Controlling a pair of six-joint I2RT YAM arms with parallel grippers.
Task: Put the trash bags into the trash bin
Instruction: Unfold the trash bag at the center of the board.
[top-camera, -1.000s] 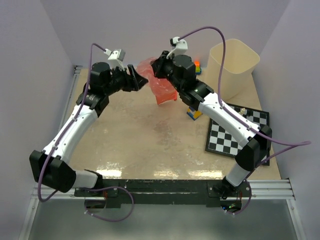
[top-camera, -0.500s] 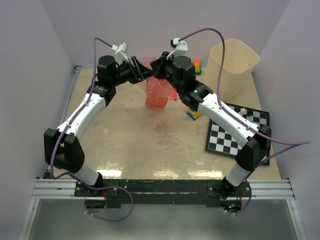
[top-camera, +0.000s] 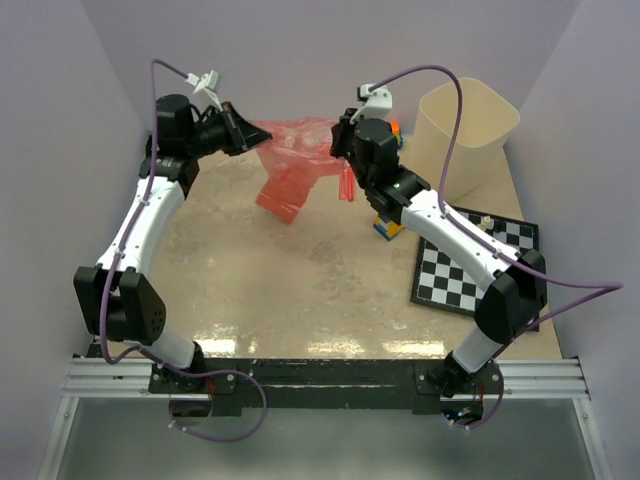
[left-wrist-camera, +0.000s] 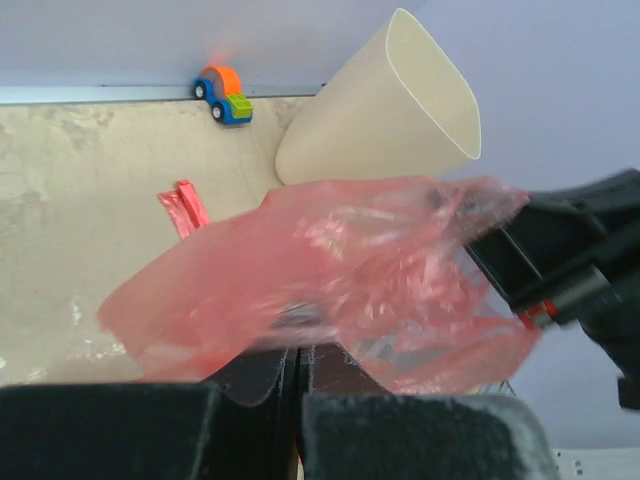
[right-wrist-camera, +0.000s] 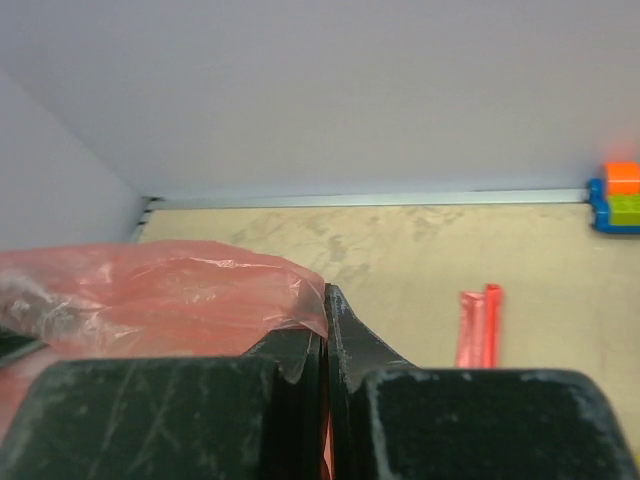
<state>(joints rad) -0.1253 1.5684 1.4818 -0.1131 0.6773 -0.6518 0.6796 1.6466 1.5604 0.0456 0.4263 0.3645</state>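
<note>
The trash bag's lower end (top-camera: 280, 208) is hanging folded under both grippers, so my left gripper should open and take a new hold on the bag's upper edge before both grippers lift the bag and spread it.
A crinkly red trash bag (top-camera: 290, 160) hangs in the air, stretched between my two grippers. My left gripper (top-camera: 245, 130) is shut on its left edge; in the left wrist view the film (left-wrist-camera: 330, 280) drapes over the closed left gripper (left-wrist-camera: 298, 350). The right gripper (top-camera: 340, 137) is shut on the bag's right edge (right-wrist-camera: 150, 290), the plastic pinched at the closed right gripper (right-wrist-camera: 323, 300). A second trash bag, a narrow folded red strip (top-camera: 347, 185) (right-wrist-camera: 478, 325) (left-wrist-camera: 185, 207), lies on the table. The cream trash bin (top-camera: 468, 135) (left-wrist-camera: 385, 110) stands at the back right.
A yellow-and-blue toy block (top-camera: 388, 226) sits under the right forearm. A coloured toy (top-camera: 395, 130) (left-wrist-camera: 222, 93) (right-wrist-camera: 618, 195) lies by the back wall. A checkerboard (top-camera: 475, 262) covers the table's right side. Walls close in on three sides.
The left gripper came to the bag, shut on its edge and pulled it left, so the bag now spreads between both grippers. The right gripper shifted slightly right, still shut.
</note>
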